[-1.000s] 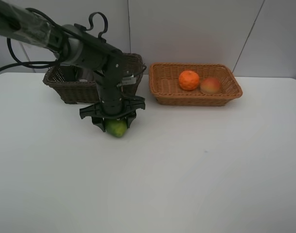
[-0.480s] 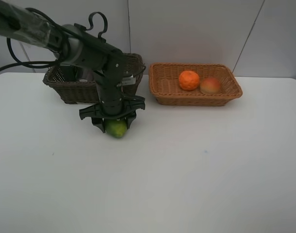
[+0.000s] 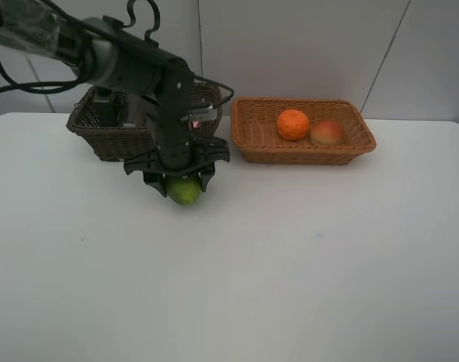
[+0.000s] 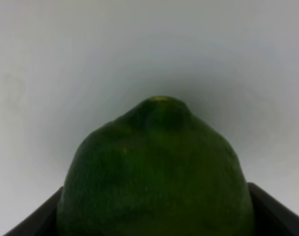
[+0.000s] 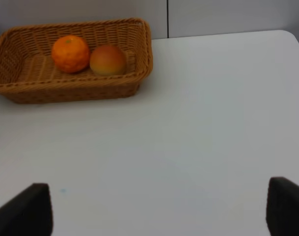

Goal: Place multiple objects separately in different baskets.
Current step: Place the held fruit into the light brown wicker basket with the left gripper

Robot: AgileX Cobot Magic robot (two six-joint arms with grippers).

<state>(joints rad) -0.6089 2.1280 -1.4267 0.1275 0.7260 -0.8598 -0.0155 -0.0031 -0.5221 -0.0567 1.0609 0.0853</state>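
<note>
The robot's left gripper needs to release the green fruit in the tan basket [image 3: 261, 137], between the orange and the dark brown basket.
My left gripper [image 3: 179, 179] is shut on the green fruit [image 3: 185, 192], just in front of the dark brown basket [image 3: 101, 139]. In the left wrist view the green fruit [image 4: 154, 167] fills the space between the dark fingers [image 4: 274, 211]. The light tan basket [image 3: 304, 156] at the back right holds the orange [image 3: 293, 124] and the red-yellow fruit [image 3: 327, 133]. The right wrist view shows that tan basket [image 5: 66, 91] with the orange [image 5: 70, 53] and red-yellow fruit [image 5: 108, 60]. My right gripper [image 5: 159, 209] is open, its fingers wide apart over bare table.
The left arm [image 3: 131, 68] and its cables cross over the dark basket and hide most of its inside. White table [image 3: 289, 264] stretches in front of both baskets. A grey panelled wall stands behind them.
The left gripper with the green fruit has risen a little and shifted slightly right and toward the baskets. The right gripper has not moved.
</note>
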